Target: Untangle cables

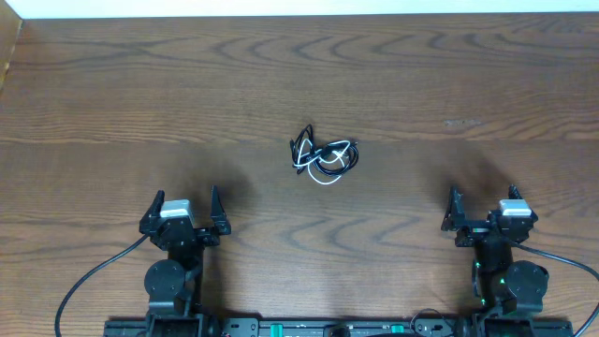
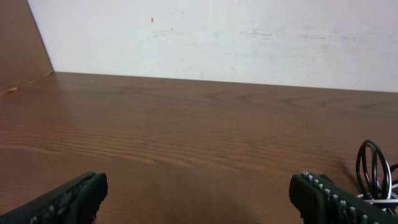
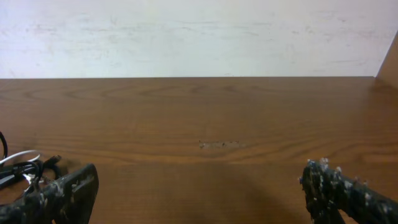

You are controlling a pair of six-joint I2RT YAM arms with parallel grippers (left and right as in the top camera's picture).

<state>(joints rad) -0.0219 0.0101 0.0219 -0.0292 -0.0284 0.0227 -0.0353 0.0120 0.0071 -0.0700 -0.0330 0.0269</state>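
The white cord's curve [image 1: 347,143] [image 3: 32,154] is on the side of the tangled bundle closest to my right gripper. My right gripper takes hold of it next.
The cables [image 1: 324,156] lie in one small tangled bundle at the middle of the wooden table, one white cord looped among black ones. The bundle shows at the right edge of the left wrist view [image 2: 375,176] and at the left edge of the right wrist view [image 3: 22,167]. My left gripper [image 1: 184,208] is open and empty near the front left, well short of the bundle. My right gripper [image 1: 484,206] is open and empty near the front right. Both grippers' fingers frame bare table in their wrist views: left gripper [image 2: 199,196], right gripper [image 3: 199,190].
Thick black cords run from the robot bases: a left cord [image 1: 89,281] and a right cord [image 1: 566,262]. A pale wall [image 2: 217,37] rises behind the table's far edge. A scuff mark [image 1: 461,123] is on the table at the right.
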